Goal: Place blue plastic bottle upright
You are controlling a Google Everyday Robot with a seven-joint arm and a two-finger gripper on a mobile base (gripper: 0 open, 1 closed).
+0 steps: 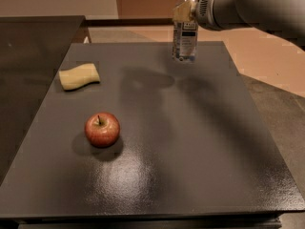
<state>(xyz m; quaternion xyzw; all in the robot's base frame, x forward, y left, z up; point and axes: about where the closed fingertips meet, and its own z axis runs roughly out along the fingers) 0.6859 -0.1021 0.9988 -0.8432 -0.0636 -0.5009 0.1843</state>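
Note:
Next, my gripper releases the blue plastic bottle upright on the dark grey table's back part [174, 72], level with the yellow sponge.
The blue plastic bottle [185, 39] is clear with a white cap and a pale blue-white label. It is held upright at the back of the dark grey table [190, 142], its base at or just above the surface; I cannot tell whether it touches. My gripper [187, 12] comes in from the upper right and is shut on the bottle's upper part, just below the cap. The grey arm [252, 6] stretches away to the right.
A red apple [102, 129] sits at the front left of the table. A pale yellow sponge-like piece [79, 76] lies at the left back. A darker counter [33, 56] adjoins on the left. The floor lies beyond the table's right edge.

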